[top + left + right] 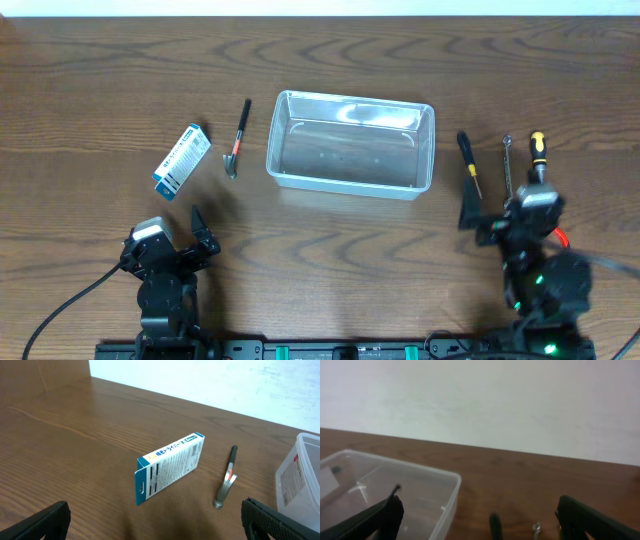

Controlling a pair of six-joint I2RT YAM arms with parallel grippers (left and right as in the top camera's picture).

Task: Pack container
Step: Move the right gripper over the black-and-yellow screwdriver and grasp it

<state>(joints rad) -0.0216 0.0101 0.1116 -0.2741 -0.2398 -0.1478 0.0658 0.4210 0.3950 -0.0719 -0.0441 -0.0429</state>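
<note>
The robot's right gripper will next move to the black-handled screwdriver beside the clear greyish container and close on the middle of the screwdriver's handle (466, 149) (496, 528).
The clear greyish container (350, 145) stands empty in the middle of the table; its edge shows in the left wrist view (300, 480) and its corner in the right wrist view (395, 490). A small hammer (238, 138) (227, 480) and a blue-and-white cardboard box (181, 160) (170, 466) lie left of it. Right of it lie a black-handled screwdriver (469, 162) (495, 525), a thin wrench (507, 165) (536, 530) and a yellow-and-black screwdriver (538, 152). My left gripper (185, 235) (155, 520) is open and empty below the box. My right gripper (505, 215) (480, 520) is open and empty below the tools.
The wooden table (340, 250) runs to a white wall at the back. Cables trail from both grippers' wrists.
</note>
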